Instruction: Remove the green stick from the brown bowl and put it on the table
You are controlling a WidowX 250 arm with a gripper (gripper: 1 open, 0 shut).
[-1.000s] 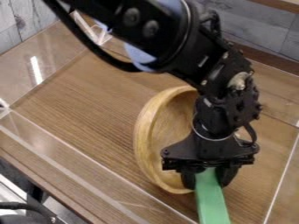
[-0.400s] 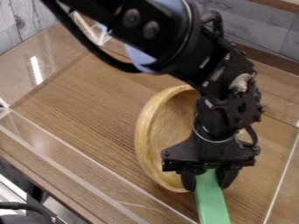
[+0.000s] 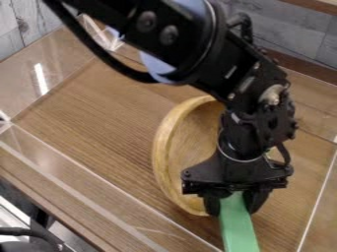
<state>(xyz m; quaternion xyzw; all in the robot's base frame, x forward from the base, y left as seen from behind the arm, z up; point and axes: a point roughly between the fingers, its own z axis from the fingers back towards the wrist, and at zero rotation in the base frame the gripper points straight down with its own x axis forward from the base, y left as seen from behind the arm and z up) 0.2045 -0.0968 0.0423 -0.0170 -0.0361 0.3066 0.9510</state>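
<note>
The brown bowl tilts, rim at my gripper's fingers, so next I open to let it settle, then take only the green stick (image 3: pixel 237 227).
A flat light-green stick (image 3: pixel 238 227) runs from between my gripper's fingers down to the bottom edge of the view. My black gripper (image 3: pixel 235 200) points straight down and is shut on the stick's upper end. It stands over the near rim of the brown wooden bowl (image 3: pixel 172 148), whose right half my arm hides. The stick's lower part lies outside the bowl, over the wood-grain table (image 3: pixel 93 118). Whether it touches the table I cannot tell.
Low clear acrylic walls (image 3: pixel 79 182) border the table on the left and front. My bulky black arm (image 3: pixel 171 39) reaches in from the upper left and covers the back of the scene. A light-blue patch (image 3: pixel 158 69) shows under the arm.
</note>
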